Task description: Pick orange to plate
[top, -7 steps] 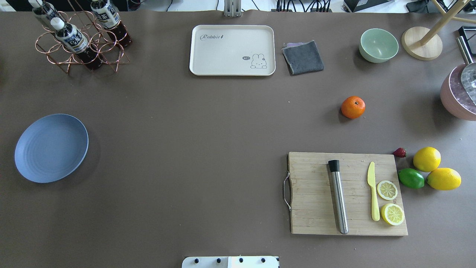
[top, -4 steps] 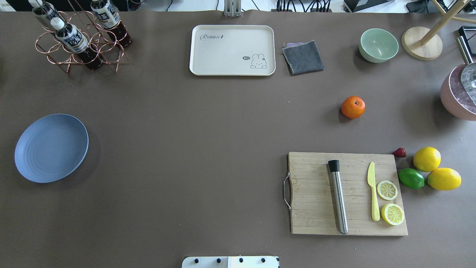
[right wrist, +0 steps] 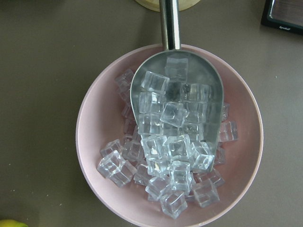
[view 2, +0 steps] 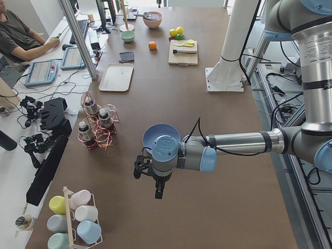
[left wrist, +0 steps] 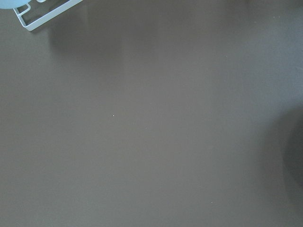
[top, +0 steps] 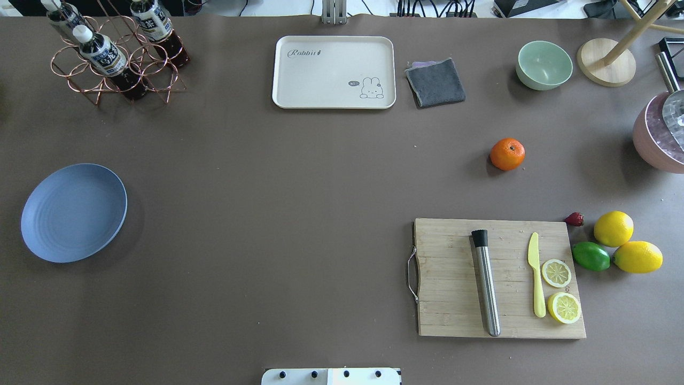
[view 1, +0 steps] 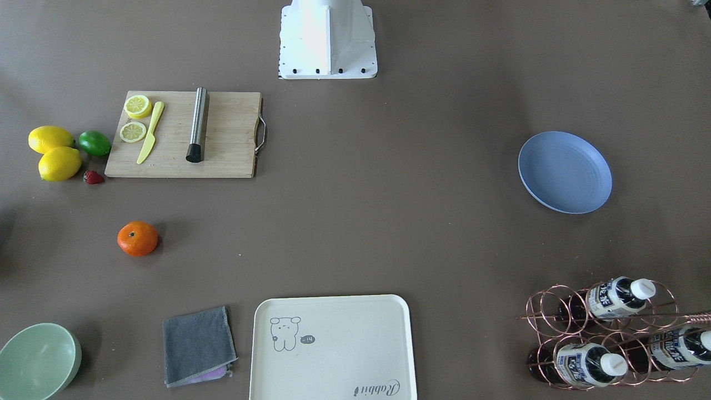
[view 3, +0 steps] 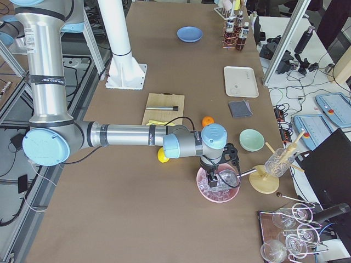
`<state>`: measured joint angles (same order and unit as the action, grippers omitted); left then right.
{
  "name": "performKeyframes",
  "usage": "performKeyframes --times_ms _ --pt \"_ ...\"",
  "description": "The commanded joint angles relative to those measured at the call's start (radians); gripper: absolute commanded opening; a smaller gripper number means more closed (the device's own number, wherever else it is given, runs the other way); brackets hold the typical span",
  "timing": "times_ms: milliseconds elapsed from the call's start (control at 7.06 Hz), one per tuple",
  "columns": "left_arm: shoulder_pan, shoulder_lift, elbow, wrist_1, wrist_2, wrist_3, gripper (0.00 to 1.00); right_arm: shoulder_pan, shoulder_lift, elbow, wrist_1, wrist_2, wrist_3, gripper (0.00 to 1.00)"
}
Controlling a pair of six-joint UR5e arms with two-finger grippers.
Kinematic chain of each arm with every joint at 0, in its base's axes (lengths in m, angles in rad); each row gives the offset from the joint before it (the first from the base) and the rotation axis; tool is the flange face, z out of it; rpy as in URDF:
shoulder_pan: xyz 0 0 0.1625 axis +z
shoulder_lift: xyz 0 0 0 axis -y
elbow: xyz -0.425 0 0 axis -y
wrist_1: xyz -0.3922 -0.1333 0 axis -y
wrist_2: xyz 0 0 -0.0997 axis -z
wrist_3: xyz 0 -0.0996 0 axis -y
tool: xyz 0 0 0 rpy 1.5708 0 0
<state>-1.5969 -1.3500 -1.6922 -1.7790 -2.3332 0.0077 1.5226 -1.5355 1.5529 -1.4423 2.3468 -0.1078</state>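
The blue plate's rim (view 1: 611, 179) will be held by my left gripper, which will close on it on the side farthest from the orange.
The orange (top: 507, 154) lies alone on the brown table, right of centre, between the green bowl and the cutting board; it also shows as the orange (view 1: 138, 238). Far across at the left edge sits the blue plate (top: 74, 213), bare, seen too as the plate (view 1: 565, 172). My left gripper (view 2: 145, 169) hangs over the table's left end, just beyond the plate (view 2: 155, 136). Over a pink bowl of ice at the right end hovers my right gripper (view 3: 218, 174), a short way from the orange (view 3: 207, 121). I cannot tell if either is open or shut.
A cutting board (top: 497, 278) holds a steel muddler, a yellow knife and lemon slices; lemons (top: 613, 229), a lime (top: 590, 256) and a strawberry lie beside it. Cream tray (top: 334, 72), grey cloth (top: 435, 82), green bowl (top: 544, 65), bottle rack (top: 115, 53), ice bowl (right wrist: 236, 94).
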Motion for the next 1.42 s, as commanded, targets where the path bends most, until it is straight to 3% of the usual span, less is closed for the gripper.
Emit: performKeyframes --times_ms 0,425,567,850,992,1276 --pt "0.0 0.008 -0.003 0.0 0.0 -0.002 0.98 0.001 -0.012 0.003 0.002 0.002 -0.001 1.0" --pt "0.02 -0.001 0.032 -0.083 -0.017 -0.08 0.98 -0.004 -0.018 0.004 0.026 0.04 -0.001 1.0" --pt "0.075 -0.02 0.055 -0.121 -0.015 -0.136 0.98 -0.005 -0.018 0.01 0.031 0.092 0.016 1.0" --pt "0.197 -0.053 0.228 -0.446 -0.015 -0.315 0.98 -0.015 -0.017 0.038 0.031 0.112 0.056 1.0" --pt "0.289 -0.069 0.259 -0.565 -0.014 -0.419 0.98 -0.018 -0.017 0.041 0.033 0.112 0.056 1.0" --pt "0.38 -0.116 0.255 -0.597 -0.012 -0.44 0.97 -0.021 -0.018 0.053 0.031 0.109 0.056 1.0"
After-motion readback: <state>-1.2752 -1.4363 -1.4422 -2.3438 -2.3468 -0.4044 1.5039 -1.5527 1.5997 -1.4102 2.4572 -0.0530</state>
